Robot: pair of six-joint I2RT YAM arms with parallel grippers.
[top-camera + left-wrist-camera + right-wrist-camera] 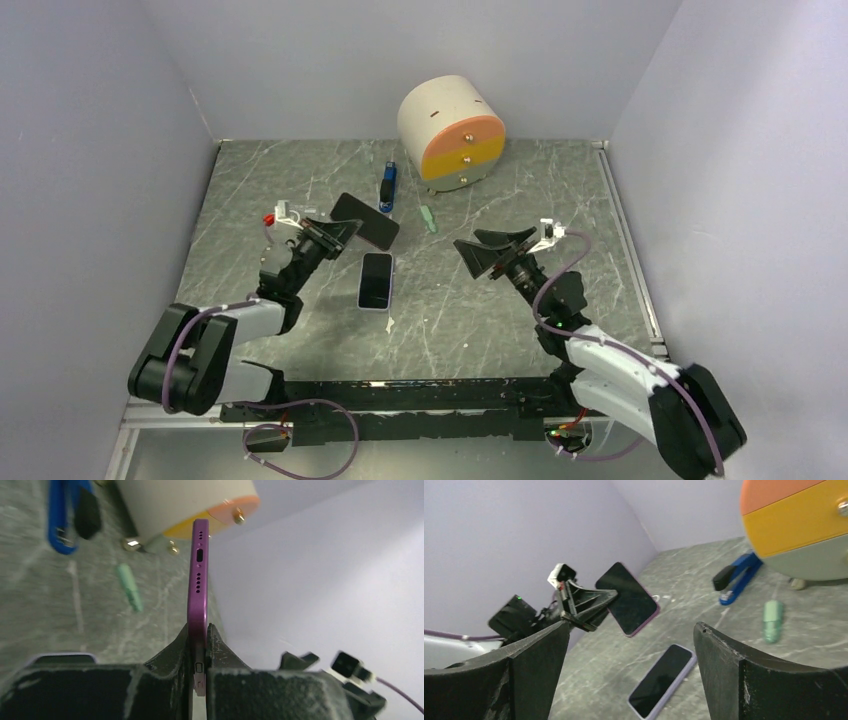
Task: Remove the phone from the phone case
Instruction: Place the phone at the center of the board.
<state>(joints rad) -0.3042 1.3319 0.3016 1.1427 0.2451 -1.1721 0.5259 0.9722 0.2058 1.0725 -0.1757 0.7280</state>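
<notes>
Next, my left gripper puts the purple phone down on the table [286, 251] between the lilac-edged phone and the left side of the table.
My left gripper [335, 232] is shut on a purple phone [365, 220] with a black screen and holds it tilted in the air above the table's left middle. In the left wrist view the phone [198, 580] stands edge-on between the fingers, its port end away from me, gripper [198, 630] clamped on its near part. A lilac-edged phone with a dark screen lies flat on the table just below the held one; it also shows in the right wrist view [661, 680]. My right gripper [495, 250] is wide open and empty, right of the lilac-edged phone, facing it [631, 627].
A round cream drawer unit [452, 130] with orange, yellow and grey fronts stands at the back. A blue stapler [388, 187] and a small green cap-like piece [429, 218] lie in front of it. Lilac walls close in the grey marble table [560, 200].
</notes>
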